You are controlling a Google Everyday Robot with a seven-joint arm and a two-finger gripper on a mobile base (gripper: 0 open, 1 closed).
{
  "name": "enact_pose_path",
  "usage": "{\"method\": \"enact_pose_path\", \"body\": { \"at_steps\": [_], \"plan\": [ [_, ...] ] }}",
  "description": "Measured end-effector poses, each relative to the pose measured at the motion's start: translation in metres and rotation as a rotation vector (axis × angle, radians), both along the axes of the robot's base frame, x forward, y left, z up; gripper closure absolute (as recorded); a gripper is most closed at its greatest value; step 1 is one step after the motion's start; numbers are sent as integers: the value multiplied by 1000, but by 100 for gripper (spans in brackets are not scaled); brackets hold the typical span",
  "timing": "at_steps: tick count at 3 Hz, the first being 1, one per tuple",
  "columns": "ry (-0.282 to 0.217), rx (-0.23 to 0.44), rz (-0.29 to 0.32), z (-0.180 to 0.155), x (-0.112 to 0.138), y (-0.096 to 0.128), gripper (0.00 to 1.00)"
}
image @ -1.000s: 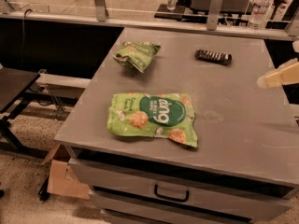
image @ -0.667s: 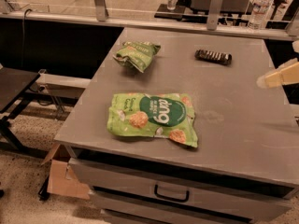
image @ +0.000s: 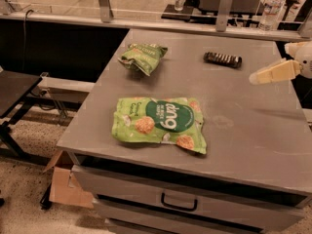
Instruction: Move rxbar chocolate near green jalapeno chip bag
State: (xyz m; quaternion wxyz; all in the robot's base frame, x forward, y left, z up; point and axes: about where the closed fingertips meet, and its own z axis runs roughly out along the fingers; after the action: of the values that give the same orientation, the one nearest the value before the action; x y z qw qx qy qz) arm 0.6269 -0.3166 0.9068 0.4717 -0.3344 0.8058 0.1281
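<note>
Next, I should close my gripper on the rxbar chocolate's far end [image: 235, 61], the one that points away from the green jalapeno chip bag.
The rxbar chocolate [image: 223, 59], a small dark flat bar, lies at the back of the grey table top, right of centre. The green jalapeno chip bag [image: 143, 57], small and wrinkly, lies at the back left, about a bar's length and more to the left of it. My gripper [image: 275, 72], pale cream, comes in from the right edge. It hovers above the table, to the right of the rxbar and a little nearer the front, and touches nothing.
A larger flat bright-green bag [image: 161, 123] with a round dark logo lies near the table's front edge. The table [image: 253, 135] has a drawer with a handle [image: 179, 202] below. Water bottles [image: 271, 1] stand behind. A cardboard box [image: 61, 186] sits on the floor at the left.
My gripper has moved a little to the left, toward the rxbar. The bar and both bags have not moved.
</note>
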Motion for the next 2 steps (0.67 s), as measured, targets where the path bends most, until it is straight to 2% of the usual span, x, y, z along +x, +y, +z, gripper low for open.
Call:
{"method": "enact_pose_path", "body": {
  "at_steps": [1, 2],
  "plan": [
    [9, 16, 2, -16, 24, 4, 0],
    [-4, 51, 17, -30, 55, 12, 0]
  ]
}}
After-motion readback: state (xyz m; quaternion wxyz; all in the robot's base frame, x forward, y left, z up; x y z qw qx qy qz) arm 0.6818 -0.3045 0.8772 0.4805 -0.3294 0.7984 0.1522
